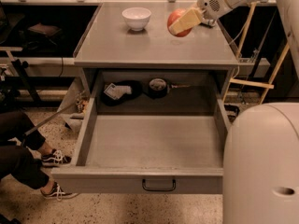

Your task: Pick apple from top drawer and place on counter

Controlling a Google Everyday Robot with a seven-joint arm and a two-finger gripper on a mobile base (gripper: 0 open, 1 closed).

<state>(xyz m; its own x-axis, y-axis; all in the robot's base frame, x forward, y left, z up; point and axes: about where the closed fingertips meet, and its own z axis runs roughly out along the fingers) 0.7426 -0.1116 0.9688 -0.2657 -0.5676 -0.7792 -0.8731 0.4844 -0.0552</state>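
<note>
Next, I release the apple on the grey counter (196,39) near its side edge farthest from the white bowl.
The red-orange apple (176,21) is held in my gripper (181,23) a little above the right part of the grey counter (140,48). A tan finger (186,20) lies across the apple's front; the gripper is shut on it. The arm comes in from the upper right. The top drawer (154,146) is pulled wide open below the counter, with its black wire handle (159,185) at the front. Its floor is bare in the front part.
A white bowl (136,17) stands on the counter's back left. Dark objects (122,91) lie in the back of the drawer. A person's legs and shoes (51,160) are at the left. My white arm (261,167) fills the lower right.
</note>
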